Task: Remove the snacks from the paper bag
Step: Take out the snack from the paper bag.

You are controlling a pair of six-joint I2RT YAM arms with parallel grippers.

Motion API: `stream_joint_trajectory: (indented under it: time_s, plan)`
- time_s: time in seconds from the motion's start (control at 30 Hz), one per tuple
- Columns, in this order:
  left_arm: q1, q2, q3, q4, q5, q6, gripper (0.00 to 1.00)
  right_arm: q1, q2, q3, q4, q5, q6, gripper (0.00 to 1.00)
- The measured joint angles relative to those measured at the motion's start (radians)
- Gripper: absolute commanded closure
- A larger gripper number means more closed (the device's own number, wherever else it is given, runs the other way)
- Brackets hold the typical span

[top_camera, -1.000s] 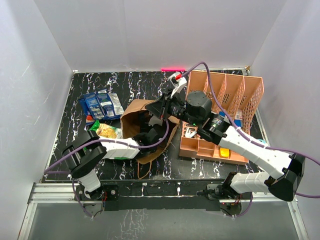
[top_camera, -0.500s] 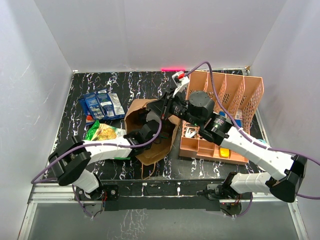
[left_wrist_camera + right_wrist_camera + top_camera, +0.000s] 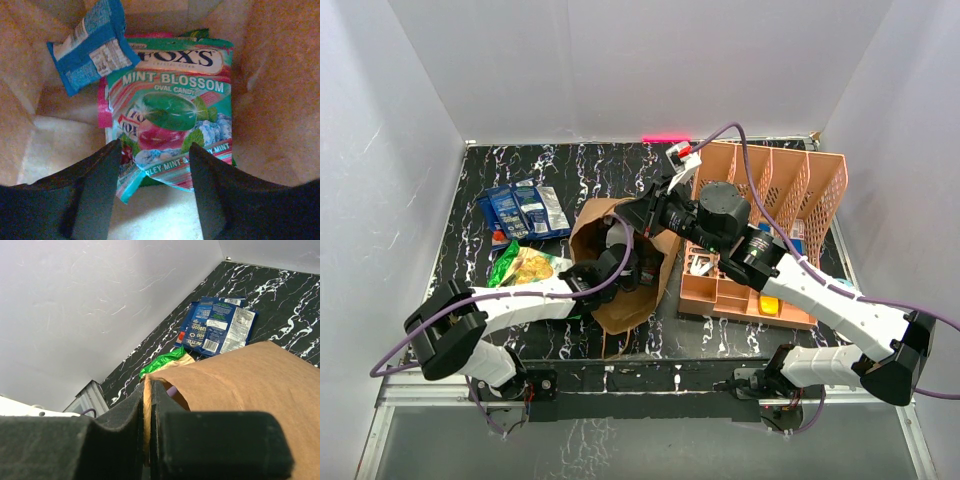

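Note:
Next, my left gripper should close and pinch the packet (image 3: 150, 135) by its near edge, since its open fingers are at the near edge of the mint candy packet as it lies flat.
The brown paper bag (image 3: 620, 308) lies on the black table with its mouth held open. My right gripper (image 3: 643, 213) is shut on the bag's rim; in the right wrist view it (image 3: 148, 405) pinches the brown paper edge (image 3: 250, 375). My left gripper (image 3: 625, 265) reaches inside the bag. In the left wrist view it (image 3: 155, 167) is open and empty, its fingers (image 3: 95, 190) on either side of the near edge of a green and pink mint candy packet (image 3: 172, 110). A blue packet (image 3: 92, 45) lies behind it against the bag's wall (image 3: 280, 75).
Blue and silver packets (image 3: 520, 210) and a green and yellow packet (image 3: 525, 265) lie on the table left of the bag; they also show in the right wrist view (image 3: 217, 327). The peach lattice basket (image 3: 765, 190) stands right of the bag.
My left arm has risen a little inside the bag. The right gripper has kept hold of the rim and lifted it slightly.

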Motion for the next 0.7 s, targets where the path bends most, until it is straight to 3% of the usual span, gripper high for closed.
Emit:
stream_joint_trajectory:
  time_s: [0.23, 0.43, 0.5, 0.7]
  plan:
    - [0.002, 0.04, 0.04, -0.127, -0.035, -0.113, 0.26, 0.0, 0.0, 0.0, 0.0, 0.0, 0.0, 0.93]
    - [0.013, 0.143, 0.088, -0.151, -0.045, -0.154, 0.28, 0.0, 0.0, 0.0, 0.0, 0.0, 0.0, 0.93]
    - [0.017, 0.164, 0.099, -0.149, -0.043, -0.163, 0.37, 0.0, 0.0, 0.0, 0.0, 0.0, 0.0, 0.93]
    - [0.029, 0.175, 0.104, -0.138, -0.015, -0.158, 0.81, 0.0, 0.0, 0.0, 0.0, 0.0, 0.0, 0.93]
